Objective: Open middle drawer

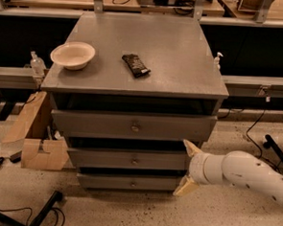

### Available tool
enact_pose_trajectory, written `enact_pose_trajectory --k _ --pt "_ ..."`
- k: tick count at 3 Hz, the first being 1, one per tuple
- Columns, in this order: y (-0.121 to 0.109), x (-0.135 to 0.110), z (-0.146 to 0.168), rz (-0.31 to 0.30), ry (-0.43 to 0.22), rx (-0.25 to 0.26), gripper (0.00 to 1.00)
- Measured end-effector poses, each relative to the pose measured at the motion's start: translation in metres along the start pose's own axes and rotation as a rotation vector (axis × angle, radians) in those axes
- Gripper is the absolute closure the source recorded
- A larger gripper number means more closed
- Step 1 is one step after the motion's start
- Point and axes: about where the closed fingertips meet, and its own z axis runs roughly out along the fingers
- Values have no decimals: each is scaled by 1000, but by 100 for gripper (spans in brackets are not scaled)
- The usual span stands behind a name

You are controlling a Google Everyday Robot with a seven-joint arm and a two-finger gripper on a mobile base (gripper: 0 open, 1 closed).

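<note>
The robot's gripper should close on the middle drawer's top edge [171, 153], between that drawer's knob and the end nearest the robot's arm.
The middle drawer [129, 159] is the second of three stacked grey metal drawers, with a flat front and a small round centre knob [134, 161]. It looks closed. My gripper [187, 168], on a white arm that comes in from the right, is at the right end of this drawer's front. Its two tan fingers are spread open, one finger [191, 147] at the drawer's top edge and the other near the lowest drawer's level. It holds nothing and is well to the right of the knob.
The uppermost drawer [133, 126] and lowest drawer [127, 182] are shut. On the cabinet top [183, 64] lie a cream bowl [73, 54] and a dark snack packet [136, 65]. A cardboard box [38, 149] stands to the left. A black chair base [39, 212] and cables lie on the floor.
</note>
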Motion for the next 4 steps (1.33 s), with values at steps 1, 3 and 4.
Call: enact_pose_trajectory --k 1,3,4 --pt "4 19 35 -65 54 -22 0" --pt "2 8 50 -95 57 -45 0" --pt "11 12 67 -76 76 -79 0"
